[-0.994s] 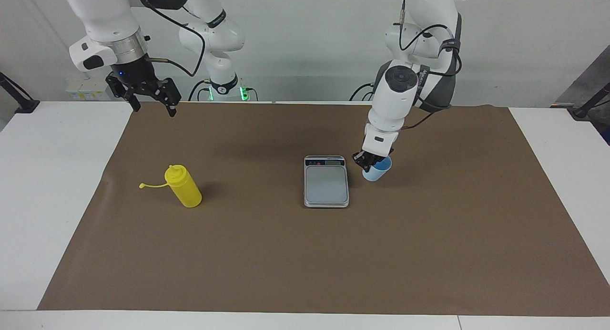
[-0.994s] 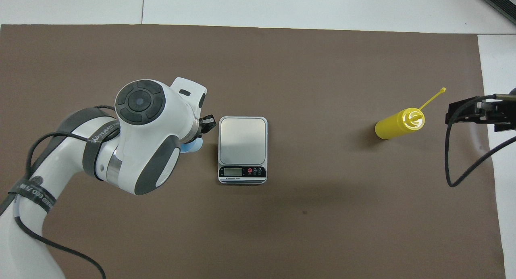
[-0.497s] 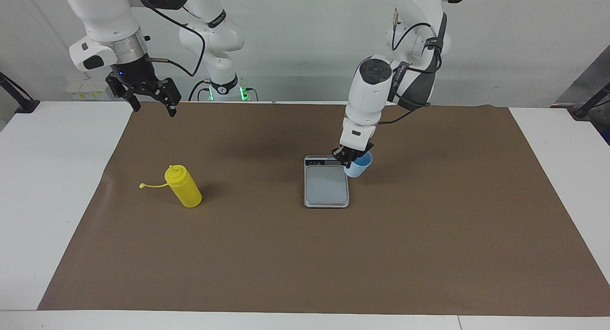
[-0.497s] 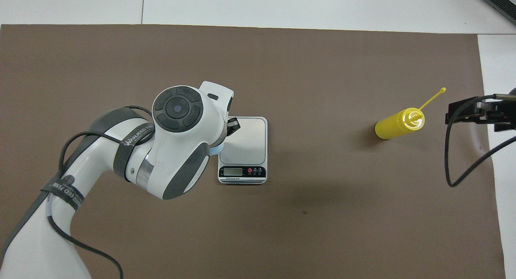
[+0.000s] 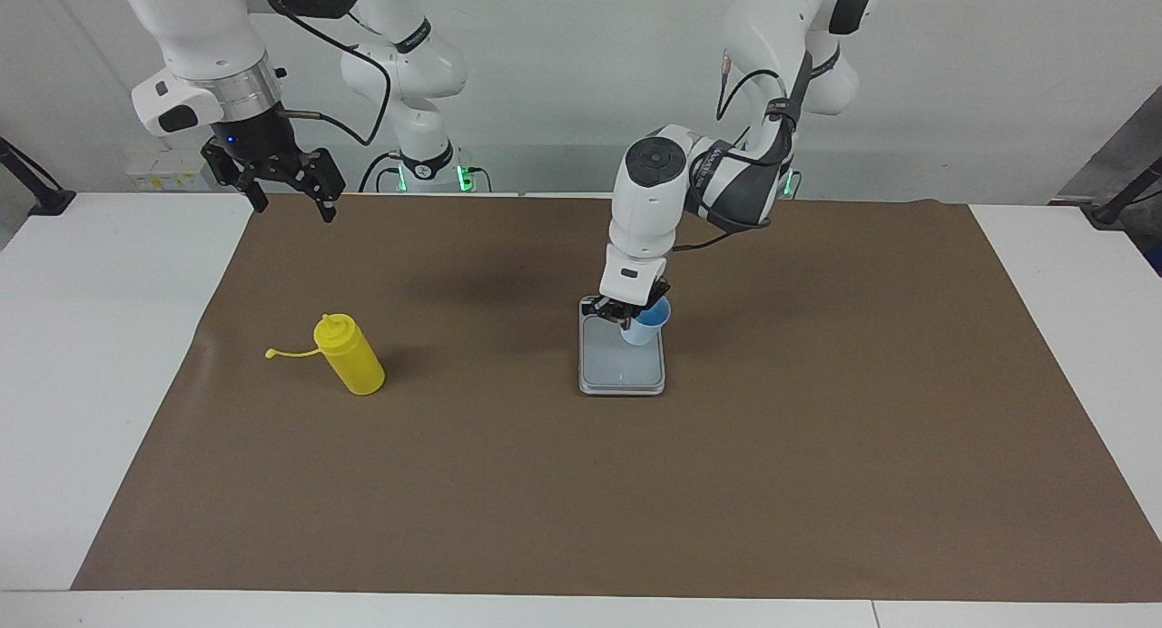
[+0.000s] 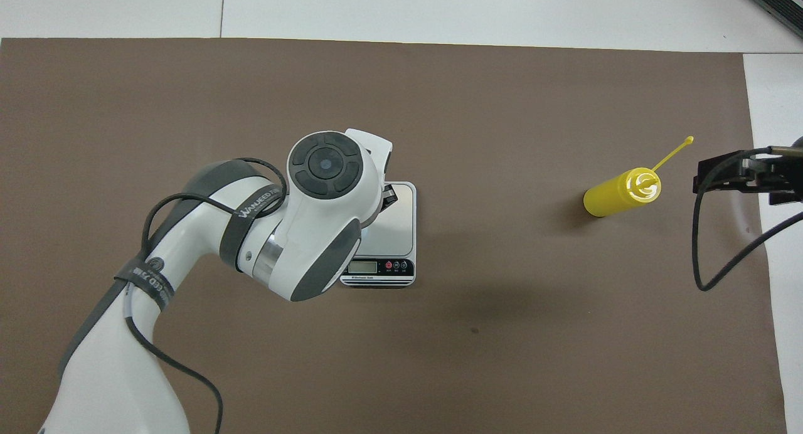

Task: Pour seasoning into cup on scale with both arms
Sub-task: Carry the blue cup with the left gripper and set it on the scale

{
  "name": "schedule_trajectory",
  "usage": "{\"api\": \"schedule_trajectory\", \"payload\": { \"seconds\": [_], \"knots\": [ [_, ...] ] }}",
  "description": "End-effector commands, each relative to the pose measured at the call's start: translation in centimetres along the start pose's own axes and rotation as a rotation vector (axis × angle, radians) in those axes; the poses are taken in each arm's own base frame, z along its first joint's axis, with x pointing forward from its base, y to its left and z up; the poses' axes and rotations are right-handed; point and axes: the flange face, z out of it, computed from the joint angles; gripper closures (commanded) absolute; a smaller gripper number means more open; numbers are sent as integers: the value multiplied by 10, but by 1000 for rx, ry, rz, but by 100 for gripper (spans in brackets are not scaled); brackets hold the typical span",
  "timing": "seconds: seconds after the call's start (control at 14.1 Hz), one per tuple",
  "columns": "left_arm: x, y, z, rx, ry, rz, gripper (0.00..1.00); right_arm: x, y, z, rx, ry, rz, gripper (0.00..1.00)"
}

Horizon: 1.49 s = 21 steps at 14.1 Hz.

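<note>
I should let go of the light-blue cup, now tilted low over the scale, with my left gripper near the middle of the scale's plate (image 6: 369, 213), beyond the scale's display.
In the facing view the light-blue cup (image 5: 650, 322) is tilted low over the scale (image 5: 623, 374), above the part of the plate nearest the robots, with my left gripper (image 5: 626, 318) shut on its rim. I cannot tell whether the cup touches the plate. From overhead the left arm hides the cup and covers part of the scale (image 6: 395, 224). The yellow seasoning bottle (image 5: 352, 357) (image 6: 618, 194) stands upright toward the right arm's end, its cap strap sticking out sideways. My right gripper (image 5: 294, 210) (image 6: 721, 174) hangs open in the air over the mat's edge, apart from the bottle, and waits.
A brown mat (image 5: 817, 446) covers most of the white table (image 5: 100, 356). The scale's display strip (image 6: 376, 268) faces the robots. A black cable (image 6: 706, 246) loops down from the right arm's wrist.
My left gripper has carried the cup sideways from the mat beside the scale to over the scale's plate. The right arm and the bottle have not moved.
</note>
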Motion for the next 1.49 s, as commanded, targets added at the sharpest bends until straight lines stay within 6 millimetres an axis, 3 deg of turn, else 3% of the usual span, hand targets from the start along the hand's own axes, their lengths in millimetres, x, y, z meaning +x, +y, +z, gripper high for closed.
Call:
{"api": "schedule_trajectory", "payload": {
  "seconds": [0.0,0.85,1.42],
  "knots": [
    [1,11,-1,22,15,-21,100,-5,3,-2,9,-13,-10,0],
    [2,22,25,26,26,-22,100,-6,3,-3,9,-11,-10,0],
    [4,24,24,19,61,-3,95,-6,3,-3,9,-11,-10,0]
  ]
}}
